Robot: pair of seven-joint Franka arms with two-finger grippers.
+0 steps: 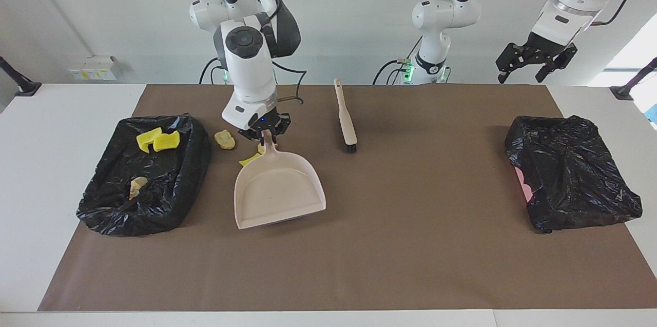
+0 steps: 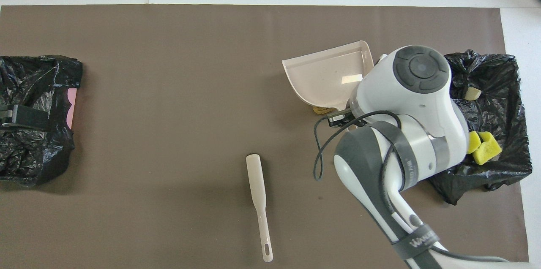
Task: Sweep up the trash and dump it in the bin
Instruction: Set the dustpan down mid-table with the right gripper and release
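Observation:
The robot's right gripper needs to set the beige dustpan down on the brown mat (image 2: pixel 274 81), just beyond the bristles of the beige brush.
My right gripper (image 1: pixel 267 135) is shut on the handle of a beige dustpan (image 1: pixel 277 191), which is empty and held low over the mat beside the bin, its mouth pointing away from the robots. The bin (image 1: pixel 169 198) is a black-bagged box holding two bright yellow scraps (image 1: pixel 157 140) and a pale one (image 1: pixel 136 186). Loose trash lies on the mat by the pan's handle: a pale scrap (image 1: pixel 225 139) and a yellow one (image 1: pixel 249 160). An orange-brown scrap (image 2: pixel 321 111) peeks from under the pan (image 2: pixel 325 77). My left gripper (image 1: pixel 519 76) hangs open and high.
A beige brush (image 1: pixel 345 117) lies on the brown mat in the table's middle, bristles away from the robots. A second black-bagged box (image 1: pixel 569 173) sits at the left arm's end, under the left gripper. My right arm (image 2: pixel 405 108) covers the loose scraps from overhead.

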